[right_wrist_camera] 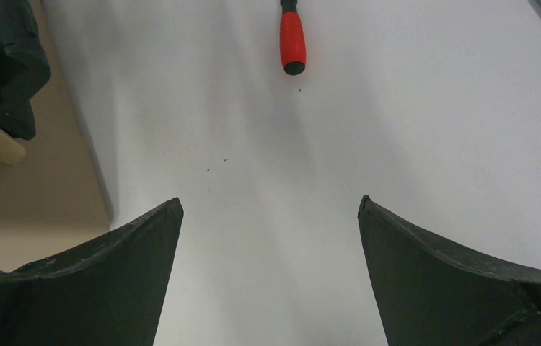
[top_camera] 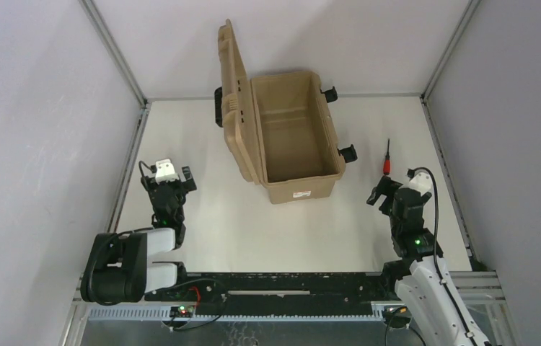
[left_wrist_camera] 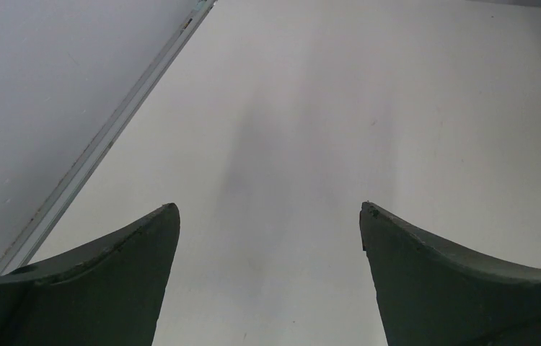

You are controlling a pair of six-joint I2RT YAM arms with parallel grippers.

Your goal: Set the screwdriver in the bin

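Note:
I will next move my right gripper over to the middle of the red handle (top_camera: 386,165) (right_wrist_camera: 293,37) and close it there so that I can pick up the screwdriver.
The screwdriver (top_camera: 387,159), with a short red handle and thin black shaft, lies on the white table right of the bin; its red handle (right_wrist_camera: 292,40) shows at the top of the right wrist view. The bin (top_camera: 291,137) is a tan case with its lid standing open on the left side, a white label on its near end; its corner and a black latch (right_wrist_camera: 8,68) show in the right wrist view. My right gripper (top_camera: 390,189) is open and empty just near of the screwdriver. My left gripper (top_camera: 172,180) is open and empty over bare table at the left.
Grey walls enclose the table on the left, back and right, with a metal rail (left_wrist_camera: 102,140) along the left edge. Black latches (top_camera: 347,153) stick out on the bin's right side. A black rail (top_camera: 275,285) runs along the near edge.

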